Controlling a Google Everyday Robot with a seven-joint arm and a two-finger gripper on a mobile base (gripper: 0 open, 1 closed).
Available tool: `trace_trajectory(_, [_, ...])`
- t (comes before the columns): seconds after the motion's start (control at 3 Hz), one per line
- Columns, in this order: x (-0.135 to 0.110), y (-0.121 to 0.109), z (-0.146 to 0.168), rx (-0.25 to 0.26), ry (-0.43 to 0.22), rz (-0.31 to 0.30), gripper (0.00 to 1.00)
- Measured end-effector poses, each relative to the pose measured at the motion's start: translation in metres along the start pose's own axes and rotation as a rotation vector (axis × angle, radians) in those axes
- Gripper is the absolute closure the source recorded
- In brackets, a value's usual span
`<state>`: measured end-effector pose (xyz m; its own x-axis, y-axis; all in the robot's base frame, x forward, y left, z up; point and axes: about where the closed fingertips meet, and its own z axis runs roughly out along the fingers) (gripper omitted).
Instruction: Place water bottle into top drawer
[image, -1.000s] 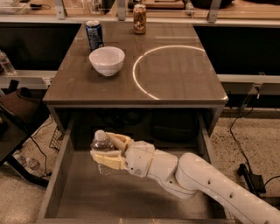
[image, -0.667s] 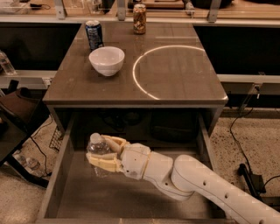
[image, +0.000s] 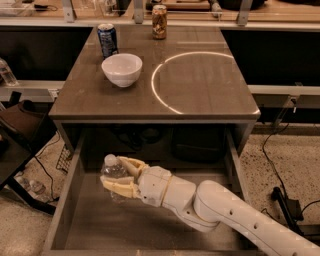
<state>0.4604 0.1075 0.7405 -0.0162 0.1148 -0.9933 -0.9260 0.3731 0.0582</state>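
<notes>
My gripper will release the water bottle on the bare bottom of the top drawer, toward the dark chair's side (image: 122, 198).
The top drawer (image: 150, 230) is pulled open below the tabletop, its flat bottom bare. My gripper (image: 119, 176) is inside the drawer at its left side, shut on the water bottle (image: 113, 170). The bottle is clear with a white cap at the top, held between the cream fingers (image: 120, 189), low over the drawer bottom. Its middle is hidden by the fingers. My white arm reaches in from the lower right.
On the tabletop (image: 200, 85) stand a white bowl (image: 122, 69), a blue soda can (image: 107, 40) and a brown soda can (image: 159, 21). A ring of light lies on the tabletop's right half. Cables and a dark chair are on the floor to the left.
My gripper has moved slightly left and lower in the drawer, still holding the bottle.
</notes>
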Motion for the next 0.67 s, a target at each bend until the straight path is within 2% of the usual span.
trace_trajectory(0.67, [0.024,-0.015,-0.004,0.044,0.024,-0.009,1.00])
